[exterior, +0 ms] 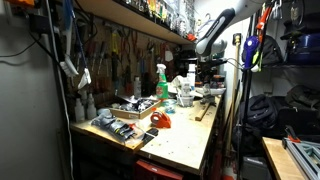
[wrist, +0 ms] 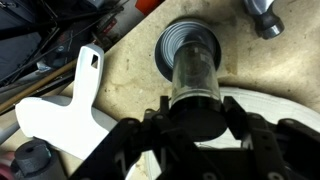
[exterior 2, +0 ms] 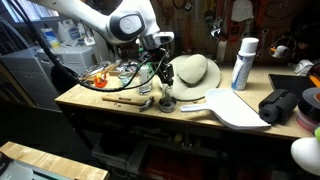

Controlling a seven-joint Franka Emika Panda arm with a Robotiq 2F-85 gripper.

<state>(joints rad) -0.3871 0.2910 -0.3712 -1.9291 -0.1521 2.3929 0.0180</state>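
My gripper has the dark cylinder. It will let go of it on the round grey cup-like piece [exterior: 208,98] [wrist: 193,52] next to the white cutting board.
My gripper [wrist: 195,122] is shut on a dark, partly see-through cylinder [wrist: 194,85], with a finger on each side of it. The cylinder hangs upright just above a round grey cup-like piece [wrist: 183,42] on the wooden bench [wrist: 125,55]; I cannot tell whether they touch. In an exterior view the gripper [exterior 2: 165,76] hovers over that round piece [exterior 2: 167,101] near the bench's front edge. In the other exterior view the gripper [exterior: 205,68] is at the far end of the bench.
A white cutting board [wrist: 68,112] [exterior 2: 235,108] lies beside the cup. A pale wide-brimmed hat [exterior 2: 196,72] and a spray can [exterior 2: 243,63] stand behind. A metal tool head [wrist: 265,15], cables [exterior 2: 120,75], a green spray bottle [exterior: 161,83] and tool clutter crowd the bench.
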